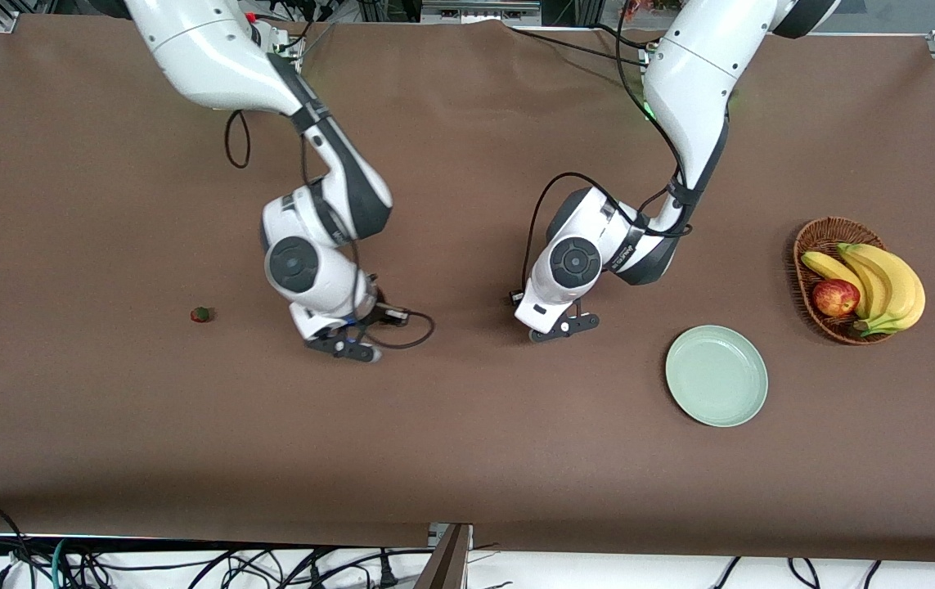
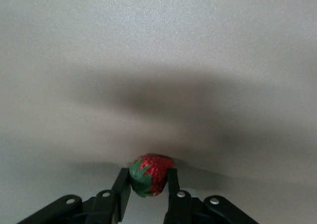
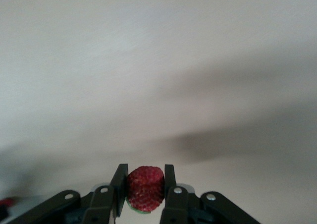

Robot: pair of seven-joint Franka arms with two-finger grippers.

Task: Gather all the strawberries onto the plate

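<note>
My left gripper releases its red strawberry, now held over the table's middle, near the middle of the mint-green plate (image 1: 708,375) next.
My left gripper (image 1: 567,327) is over the table's middle, beside the plate, and is shut on a red strawberry (image 2: 154,170) with a green cap, held between its fingers in the left wrist view. My right gripper (image 1: 351,349) is over the table toward the right arm's end and is shut on a second red strawberry (image 3: 145,187). The held berries are hidden in the front view. A third strawberry (image 1: 202,314), showing green, lies on the table farther toward the right arm's end. The pale mint-green plate (image 1: 716,375) sits empty toward the left arm's end.
A brown wicker basket (image 1: 812,245) with bananas (image 1: 884,282) and a red apple (image 1: 835,298) stands toward the left arm's end, past the plate. A brown cloth (image 1: 467,458) covers the table.
</note>
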